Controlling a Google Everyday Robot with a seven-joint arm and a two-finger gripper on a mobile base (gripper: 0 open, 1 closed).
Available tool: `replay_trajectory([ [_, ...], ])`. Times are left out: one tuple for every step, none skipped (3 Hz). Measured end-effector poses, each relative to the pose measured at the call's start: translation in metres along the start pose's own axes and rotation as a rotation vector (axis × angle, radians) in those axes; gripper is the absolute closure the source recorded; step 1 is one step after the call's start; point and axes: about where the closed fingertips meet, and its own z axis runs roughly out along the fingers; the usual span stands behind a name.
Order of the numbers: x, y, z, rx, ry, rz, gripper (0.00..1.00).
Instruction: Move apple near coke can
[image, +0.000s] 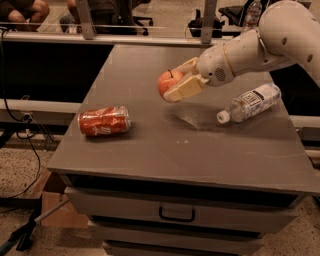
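Note:
The apple will be released on the grey table (142, 117), close against the coke can's end facing the water bottle. The apple is now lifted above the table's middle.
The red-orange apple (168, 81) with a short dark stem is held in my gripper (181, 81), lifted above the middle of the grey table (165, 150). The gripper is shut on the apple, one cream finger over it and one under it. The arm comes in from the upper right. The dented red coke can (104, 121) lies on its side near the table's left edge, to the lower left of the apple and apart from it.
A clear plastic water bottle (249, 102) lies on its side at the table's right, under the arm. Drawers (176, 214) sit below the front edge. A rail and seated people are behind the table.

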Motion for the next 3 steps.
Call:
replay_trajectory([
  [0.001,0.001,0.002,-0.004,0.001,0.001,1.0],
  [-0.005,0.01,0.004,-0.035,0.002,-0.017,1.0],
  [-0.014,0.034,0.008,-0.068,-0.013,-0.048,1.0],
])
